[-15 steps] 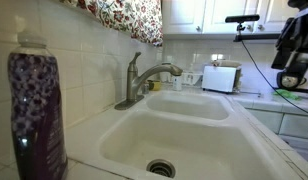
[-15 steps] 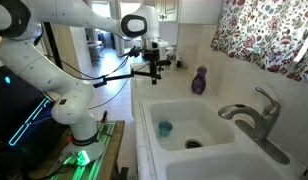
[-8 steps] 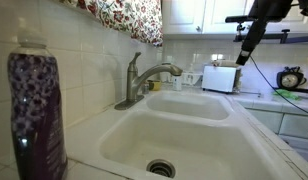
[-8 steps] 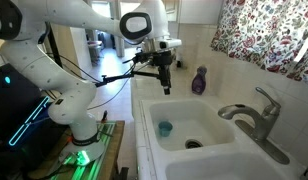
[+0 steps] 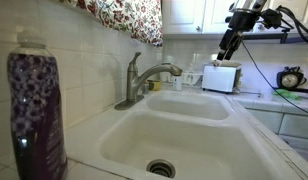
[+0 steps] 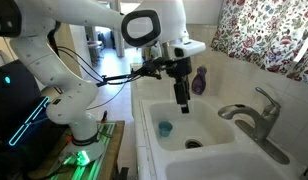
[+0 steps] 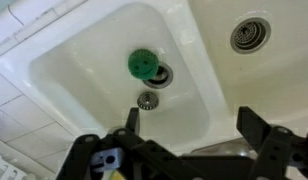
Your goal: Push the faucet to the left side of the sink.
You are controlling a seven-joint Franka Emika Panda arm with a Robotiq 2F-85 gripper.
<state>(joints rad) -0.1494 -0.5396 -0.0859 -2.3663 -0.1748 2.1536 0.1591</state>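
Observation:
My gripper is going to close its fingers beside the faucet's spout (image 5: 174,68) (image 7: 226,147), so that it will be ready to push the grey metal faucet.
The grey metal faucet (image 5: 144,80) stands at the back rim of the white double-basin sink (image 5: 119,140), its arched spout over the divider between the basins. It also shows in an exterior view (image 6: 249,120) at the sink's far side (image 6: 146,135). My gripper (image 6: 183,104) hangs open and empty above the near basin, well short of the faucet. In an exterior view it is high beyond the sink (image 5: 225,50). In the wrist view the open fingers (image 7: 194,125) look down into the sink (image 7: 84,50); a grey metal shape shows low between them.
A dark purple bottle (image 5: 36,115) stands on the sink's rim and also shows in an exterior view (image 6: 200,80). A green round object (image 7: 143,63) lies by a drain (image 7: 149,100); another drain (image 7: 251,33) is in the other basin. A toaster (image 5: 222,78) sits on the counter.
My gripper has moved from beside the counter to over the sink and risen slightly, closer to the faucet. The faucet has not moved.

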